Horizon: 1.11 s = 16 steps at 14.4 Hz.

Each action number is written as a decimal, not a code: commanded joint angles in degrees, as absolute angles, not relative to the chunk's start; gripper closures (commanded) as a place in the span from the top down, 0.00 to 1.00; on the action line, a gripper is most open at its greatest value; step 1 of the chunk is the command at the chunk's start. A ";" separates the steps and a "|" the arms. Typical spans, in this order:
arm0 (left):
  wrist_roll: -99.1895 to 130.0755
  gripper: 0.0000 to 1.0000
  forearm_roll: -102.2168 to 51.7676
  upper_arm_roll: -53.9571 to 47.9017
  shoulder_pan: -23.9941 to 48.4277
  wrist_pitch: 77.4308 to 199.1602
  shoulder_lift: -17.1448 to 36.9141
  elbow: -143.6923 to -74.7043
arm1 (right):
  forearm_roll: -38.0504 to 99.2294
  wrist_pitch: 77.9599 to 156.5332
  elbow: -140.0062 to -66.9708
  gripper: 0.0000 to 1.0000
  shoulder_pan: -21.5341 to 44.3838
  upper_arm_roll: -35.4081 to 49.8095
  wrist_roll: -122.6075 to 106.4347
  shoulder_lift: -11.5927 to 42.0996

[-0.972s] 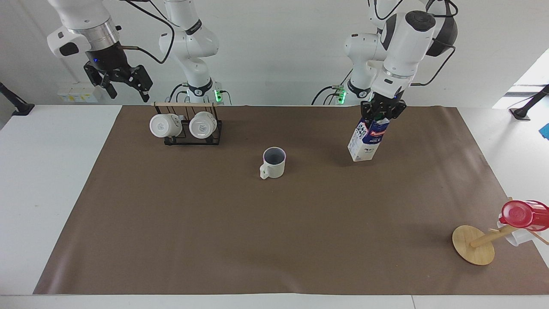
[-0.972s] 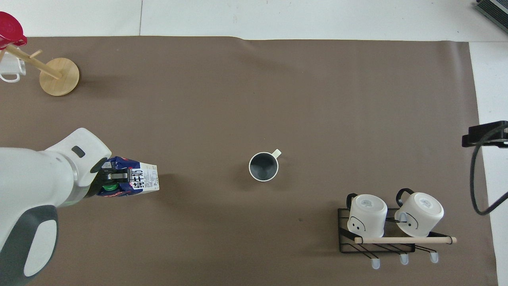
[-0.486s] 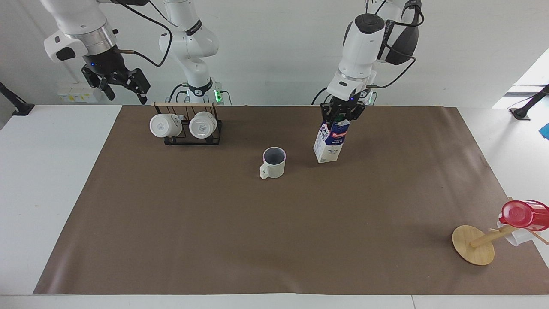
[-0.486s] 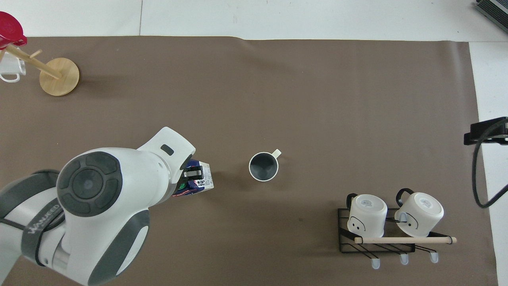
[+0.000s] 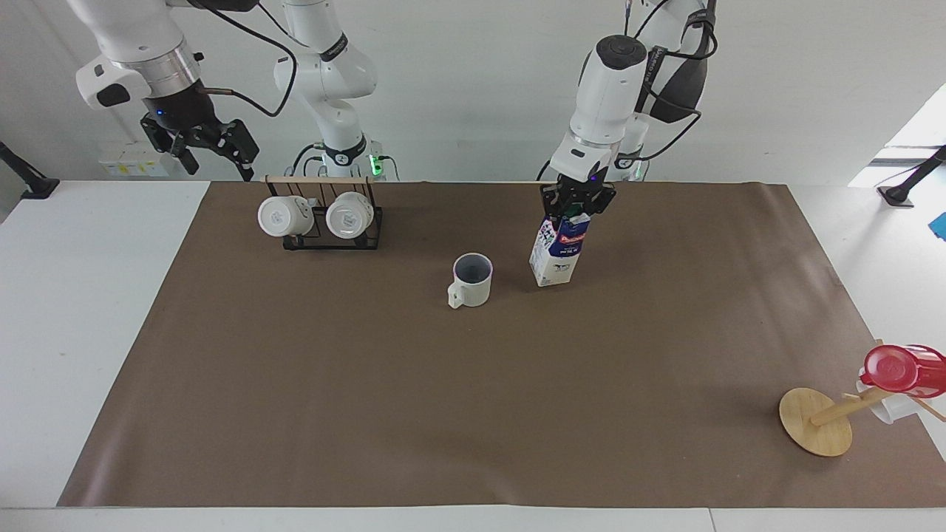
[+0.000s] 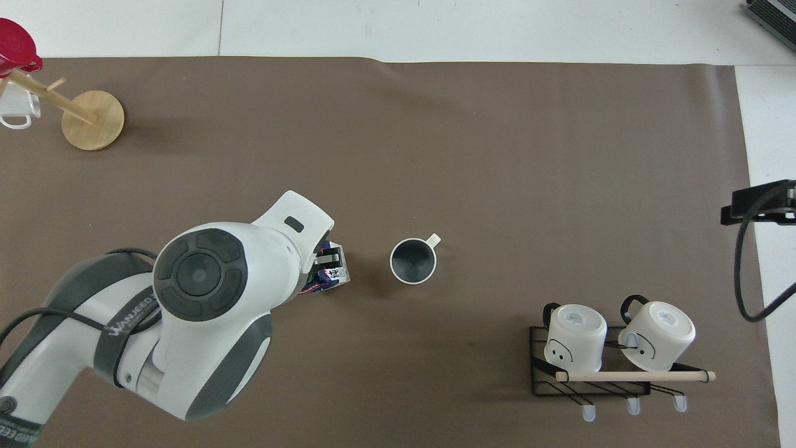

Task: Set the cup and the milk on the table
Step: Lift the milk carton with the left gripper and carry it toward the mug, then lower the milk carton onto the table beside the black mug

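Observation:
I will release the milk with my left gripper on the brown paper (image 6: 351, 261) close beside the upright cup, across from its handle.
The cup (image 5: 471, 280) stands upright on the brown paper of the table (image 5: 369, 414), handle pointing away from the robots; it also shows in the overhead view (image 6: 413, 261). The milk (image 5: 556, 250) stands almost upright beside the cup, toward the left arm's end, its base at or just above the paper. My left gripper (image 5: 576, 207) is shut on the carton's gable top; in the overhead view the arm hides most of the carton (image 6: 331, 275). My right gripper (image 5: 211, 151) is open and empty, raised over the table's edge near the mug rack.
A black wire rack (image 5: 331, 222) holds a pair of white mugs, nearer to the robots than the cup. A wooden mug tree (image 5: 819, 423) with a red plastic cup (image 5: 903, 367) stands at the left arm's end, far from the robots.
My left gripper has carried the milk toward the cup and lowered it beside it. The right gripper has hardly moved and stays near the rack. The cup has not moved.

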<state>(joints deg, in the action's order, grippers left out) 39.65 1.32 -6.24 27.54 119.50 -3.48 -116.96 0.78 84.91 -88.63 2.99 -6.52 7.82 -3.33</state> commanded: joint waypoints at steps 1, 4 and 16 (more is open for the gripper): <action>45.17 0.50 4.48 -5.45 30.93 121.37 -0.27 -114.61 | 1.93 84.73 -88.15 1.00 2.37 -6.15 8.62 -3.25; 45.35 0.50 4.48 -5.45 30.94 121.64 0.00 -114.52 | 1.93 84.46 -87.98 1.00 2.29 -6.24 8.44 -3.87; 44.74 0.57 4.48 -5.54 32.17 123.49 1.23 -115.13 | 2.02 84.82 -87.98 1.00 2.90 -5.63 8.53 -4.04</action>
